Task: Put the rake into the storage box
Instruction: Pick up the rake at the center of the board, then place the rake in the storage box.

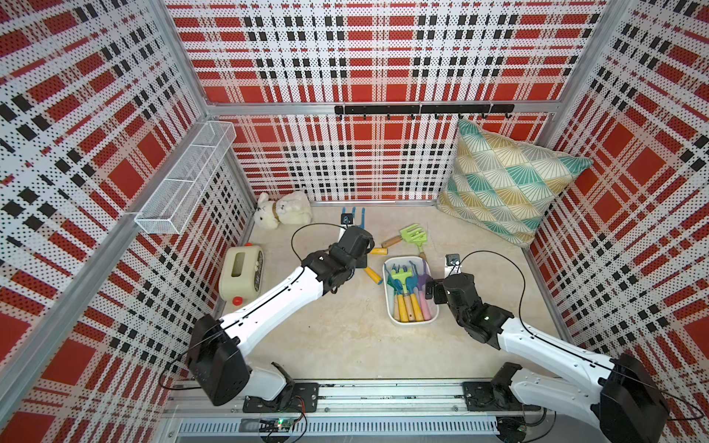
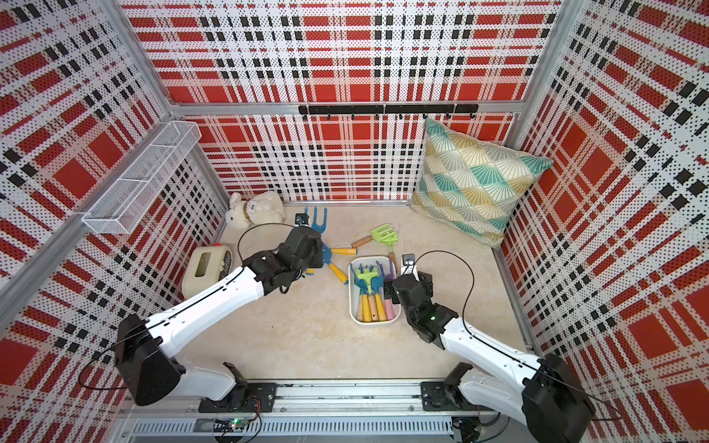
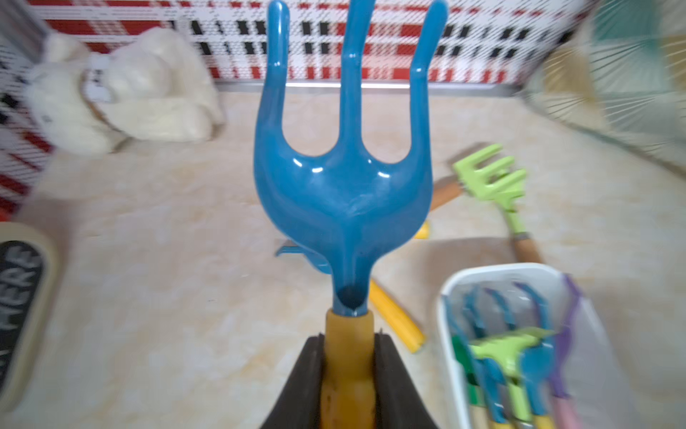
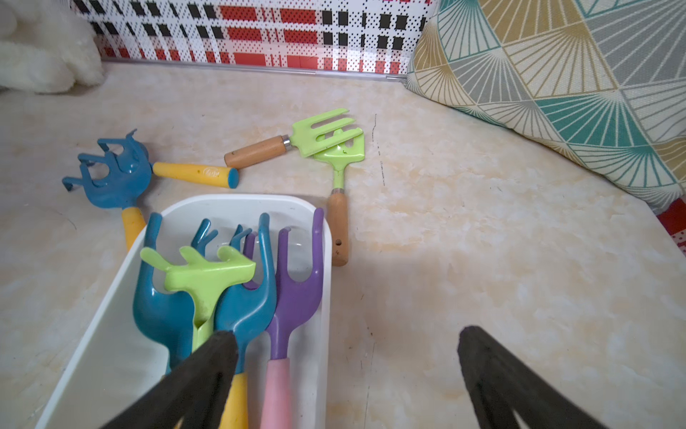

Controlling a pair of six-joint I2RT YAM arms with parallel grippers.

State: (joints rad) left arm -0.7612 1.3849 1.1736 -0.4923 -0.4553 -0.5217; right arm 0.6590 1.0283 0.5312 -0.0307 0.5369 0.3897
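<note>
I should carry the blue three-pronged rake, now hanging above the table, over to the storage box and lower it before my left gripper lets go, so it rests on the rakes (image 1: 409, 290) (image 3: 534, 382) beside the purple tool.
My left gripper (image 3: 349, 353) is shut on the yellow handle of a blue three-pronged rake (image 3: 343, 178). The rake hangs above the floor with its prongs (image 1: 356, 216) toward the back wall, left of the storage box. The storage box (image 1: 387, 303) is a white tub with several rakes inside, and its rim (image 4: 237, 198) shows in the right wrist view. My right gripper (image 4: 347, 345) is open and empty. One of its fingers is over the box's right side, the other over the bare floor beside it.
Two blue rakes (image 4: 111, 178) and two green rakes (image 4: 326, 137) lie on the floor behind the box. A plush toy (image 1: 284, 210) and a cream boxy toy (image 1: 241, 276) sit at the left, a pillow (image 1: 506, 180) at the back right, and a wire basket (image 1: 184, 180) on the left wall.
</note>
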